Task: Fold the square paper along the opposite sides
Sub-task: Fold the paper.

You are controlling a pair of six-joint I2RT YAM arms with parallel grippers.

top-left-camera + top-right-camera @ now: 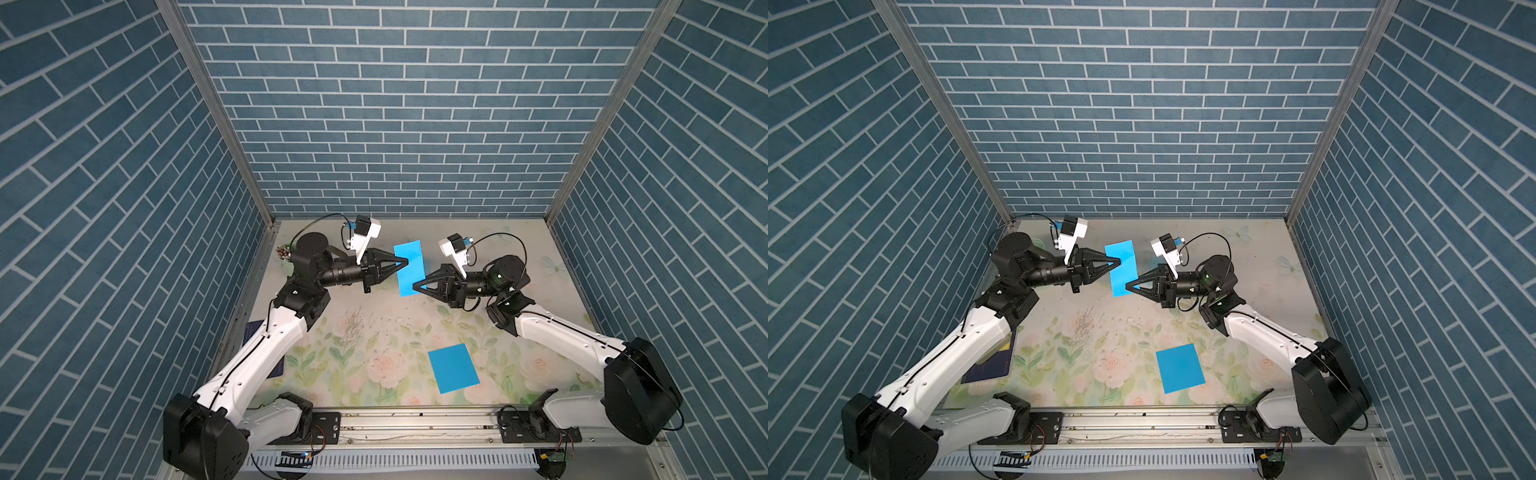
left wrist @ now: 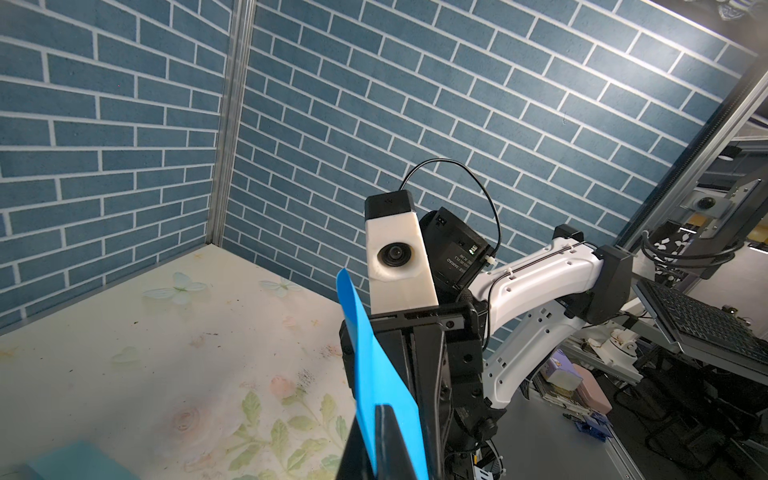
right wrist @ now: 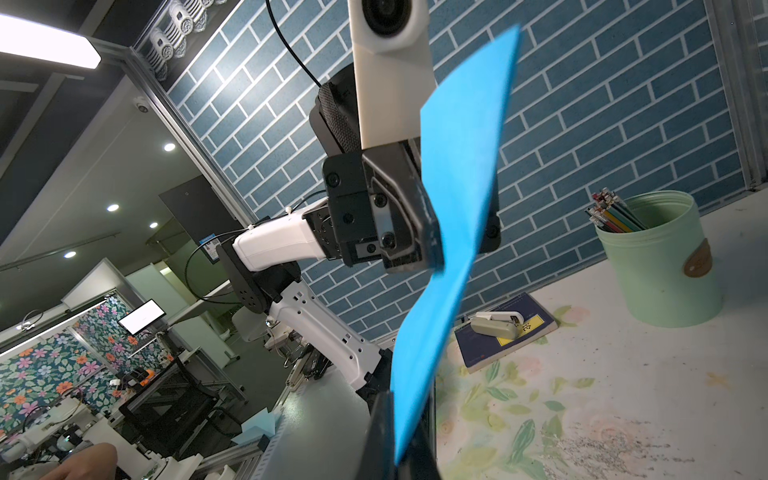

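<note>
My right gripper needs to open and take the paper's middle (image 1: 418, 269), level with my left gripper, as it is pinching the blue paper near its lower corner.
A blue paper (image 1: 409, 266) hangs upright above the back middle of the table in both top views (image 1: 1122, 266). My left gripper (image 1: 406, 262) is shut on its left edge, and my right gripper (image 1: 414, 286) is shut on its lower right edge. In the left wrist view the paper (image 2: 370, 361) stands edge-on, clamped between my left gripper's jaws (image 2: 380, 440). In the right wrist view the sheet (image 3: 457, 174) rises from my right gripper (image 3: 405, 432), with the left gripper (image 3: 432, 249) pinching it further up.
A second blue sheet (image 1: 453, 368) lies flat on the floral table near the front. At the left side stand a green cup of pencils (image 3: 660, 257) and a dark notebook (image 3: 505, 328) with a stapler on it. Brick walls enclose three sides.
</note>
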